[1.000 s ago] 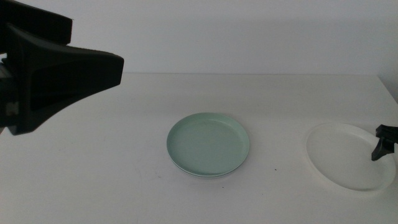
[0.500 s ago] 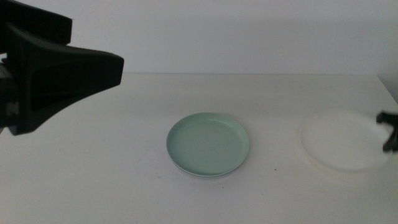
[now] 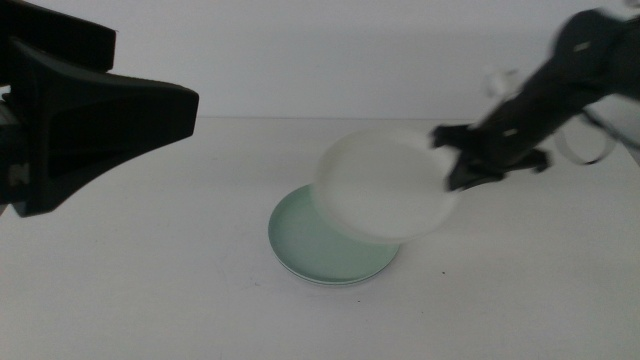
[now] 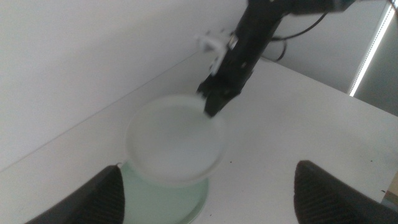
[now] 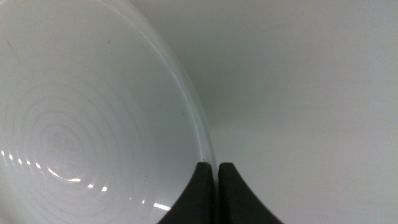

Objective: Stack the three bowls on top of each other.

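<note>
The robot's right gripper will release the white plate squarely onto the mint green plate (image 3: 335,231) at the middle of the table. The white plate is tilted partly over it now.
The mint green plate (image 3: 305,250) lies at the table's middle, with a thin pale rim showing under it; the grey bowl cannot be made out. My right gripper (image 3: 455,168) is shut on the rim of the white plate (image 3: 385,185) and holds it tilted in the air, partly over the green plate. The right wrist view shows the jaws (image 5: 214,177) pinching the white plate's (image 5: 81,124) edge. The left wrist view shows the white plate (image 4: 174,140) above the green one (image 4: 168,202). My left gripper (image 4: 221,199) is open and empty, raised at the left.
The left arm's dark bulk (image 3: 90,120) fills the middle view's upper left. A white wall (image 3: 350,60) stands behind the table. A bright strip (image 4: 373,50) and a dark gap lie past the table's right side.
The right gripper has lifted the white plate off the table's right side and carried it left, to above the green plate. The left arm has not moved.
</note>
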Tool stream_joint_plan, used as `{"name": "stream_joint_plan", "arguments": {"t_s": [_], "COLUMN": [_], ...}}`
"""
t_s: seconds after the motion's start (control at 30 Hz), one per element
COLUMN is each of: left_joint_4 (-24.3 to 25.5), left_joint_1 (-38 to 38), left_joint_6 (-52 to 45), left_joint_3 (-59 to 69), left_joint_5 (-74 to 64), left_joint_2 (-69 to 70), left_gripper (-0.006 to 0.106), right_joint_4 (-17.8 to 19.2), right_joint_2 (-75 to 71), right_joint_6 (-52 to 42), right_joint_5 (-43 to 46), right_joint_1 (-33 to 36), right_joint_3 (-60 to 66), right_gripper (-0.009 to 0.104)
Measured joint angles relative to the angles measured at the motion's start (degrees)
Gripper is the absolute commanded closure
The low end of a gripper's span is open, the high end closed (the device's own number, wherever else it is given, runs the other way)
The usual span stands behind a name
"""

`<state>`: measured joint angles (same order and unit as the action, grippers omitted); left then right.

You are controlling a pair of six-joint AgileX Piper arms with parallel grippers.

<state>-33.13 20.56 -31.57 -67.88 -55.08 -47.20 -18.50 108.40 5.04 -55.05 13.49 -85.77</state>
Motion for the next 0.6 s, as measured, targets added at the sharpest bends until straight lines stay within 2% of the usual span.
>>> {"name": "stream_joint_plan", "arguments": {"t_s": [0.2, 0.37, 0.6], "left_joint_4": [0.0, 0.0, 0.0], "left_joint_1": [0.0, 0.0, 0.0], "left_joint_6": [0.0, 0.0, 0.0], "left_joint_3": [0.0, 0.0, 0.0], "left_joint_5": [0.0, 0.0, 0.0], "left_joint_2": [0.0, 0.0, 0.0], "left_gripper": [0.007, 0.007, 0.007], "right_joint_4": [-1.3, -3.6, -4.0], "right_joint_2": [3.8, 5.4, 6.9], "right_joint_6": [2.4, 2.7, 2.8], "right_joint_5": [2.3, 3.4, 5.1], "right_joint_1": [6.6, 7.1, 7.1], "right_joint_3": [-0.5, -0.7, -0.8], "right_gripper": [0.097, 0.097, 0.096]}}
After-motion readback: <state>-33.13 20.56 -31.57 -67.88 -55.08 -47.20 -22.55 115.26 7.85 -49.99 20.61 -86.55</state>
